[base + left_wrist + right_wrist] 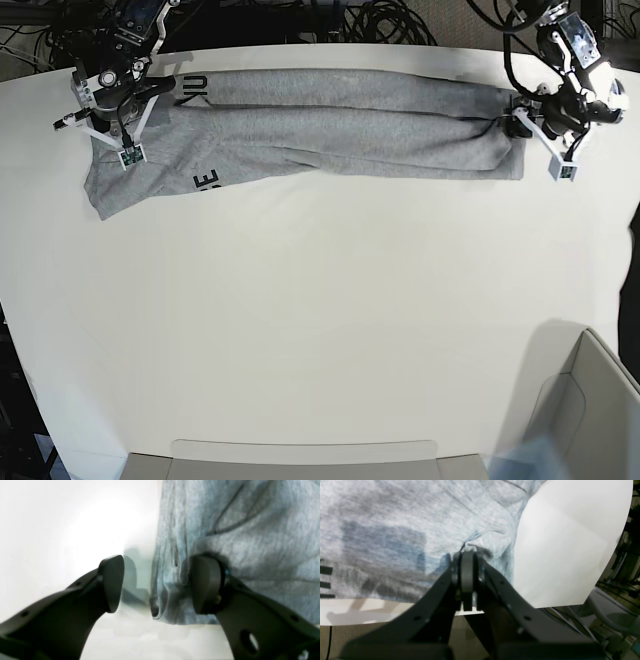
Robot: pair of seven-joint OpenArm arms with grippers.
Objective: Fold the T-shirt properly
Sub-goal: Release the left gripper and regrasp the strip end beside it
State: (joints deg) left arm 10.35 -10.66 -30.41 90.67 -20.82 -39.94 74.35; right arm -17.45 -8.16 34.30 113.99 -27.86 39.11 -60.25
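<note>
The T-shirt's end is bunched up under the open fingers of my left gripper, so next my left gripper pinches the end's edge (168,576) and pulls the T-shirt straight before folding.
The heather-grey T-shirt (330,125) lies stretched in a long band along the far side of the white table (320,300). Black block letters (205,181) show near its left end. My right gripper (467,555), at the left of the base view (108,135), is shut on a pinch of the shirt's cloth (395,530) close to the table's edge. My left gripper (158,585), at the right of the base view (520,125), is open. Its jaws straddle the shirt's bunched edge (165,592), and one finger (205,585) presses on the cloth (262,542).
A grey box (590,400) stands at the near right corner, and a flat grey tray edge (300,460) lies along the near side. Cables (380,20) lie behind the table. In the right wrist view the table's edge (557,605) drops off to cables and floor.
</note>
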